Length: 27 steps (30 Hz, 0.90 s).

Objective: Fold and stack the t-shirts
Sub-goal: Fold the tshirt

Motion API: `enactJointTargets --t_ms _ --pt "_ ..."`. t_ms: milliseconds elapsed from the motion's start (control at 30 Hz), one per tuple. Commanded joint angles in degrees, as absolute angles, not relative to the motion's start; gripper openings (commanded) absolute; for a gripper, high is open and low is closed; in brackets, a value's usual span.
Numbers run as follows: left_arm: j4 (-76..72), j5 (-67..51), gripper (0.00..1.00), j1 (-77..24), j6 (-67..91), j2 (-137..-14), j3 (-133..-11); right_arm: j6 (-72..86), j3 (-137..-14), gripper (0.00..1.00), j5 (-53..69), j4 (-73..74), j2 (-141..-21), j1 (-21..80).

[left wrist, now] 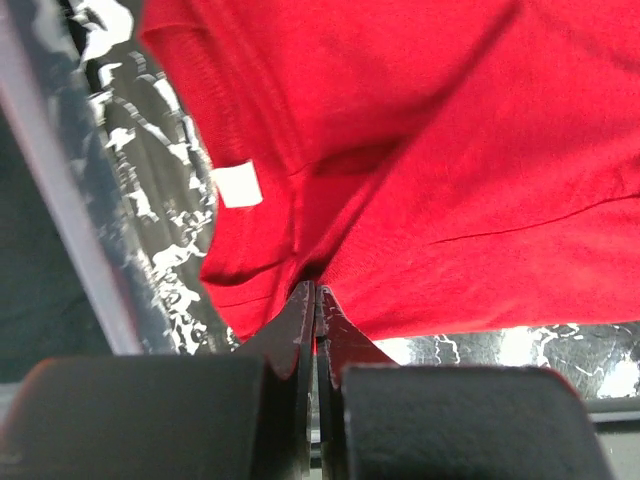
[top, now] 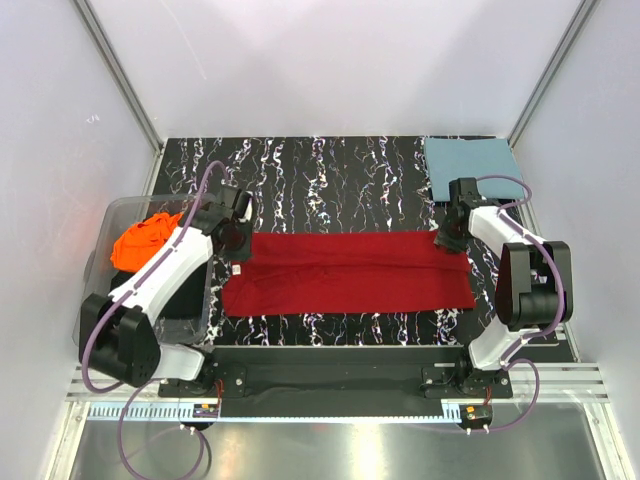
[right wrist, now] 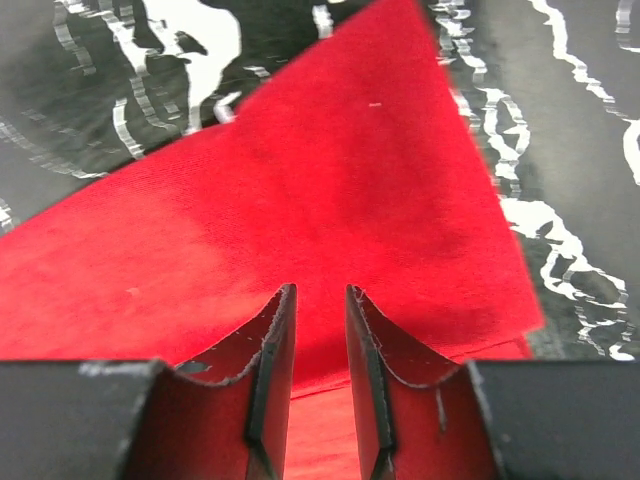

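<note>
Next, my right gripper grabs the deep red t-shirt by the short edge of its folded band point(top: 466, 256) point(right wrist: 490, 205), at the end of the band nearer the teal-blue t-shirt.
The deep red t-shirt point(top: 345, 272) lies as a long folded band across the marbled table; it also fills the left wrist view point(left wrist: 460, 150) and the right wrist view point(right wrist: 330, 190). My left gripper point(top: 238, 241) is at its left end, shut on a pinch of red cloth point(left wrist: 316, 290), close to the white neck label point(left wrist: 238, 185). My right gripper point(top: 447, 240) is at the shirt's far right corner, jaws a little apart and empty just over the cloth point(right wrist: 320, 292). The teal-blue t-shirt point(top: 471, 164) lies folded at the back right. The orange t-shirt point(top: 143, 240) is bunched in a bin.
A clear plastic bin point(top: 110, 222) stands at the left, against the left arm. The black marbled table top point(top: 330, 180) ends in a metal rail point(top: 330, 385) at the near edge. White walls close in on three sides.
</note>
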State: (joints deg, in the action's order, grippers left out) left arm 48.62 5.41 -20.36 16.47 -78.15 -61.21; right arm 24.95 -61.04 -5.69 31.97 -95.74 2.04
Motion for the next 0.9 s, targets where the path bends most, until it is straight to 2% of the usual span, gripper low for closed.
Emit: enactJointTargets --t_ms 0,367,867 --pt "47.55 9.84 0.00 -20.21 18.54 -73.83 -60.91 25.75 -60.56 0.34 -9.84 32.70 -95.01 1.06" --pt "47.72 11.77 0.00 -20.30 18.28 -74.18 -59.24 25.58 -59.94 0.33 -9.93 32.69 -95.63 0.35" --pt "47.72 9.76 0.00 -20.30 18.19 -75.76 -65.65 39.90 -58.71 0.35 -3.53 38.76 -92.55 -15.38"
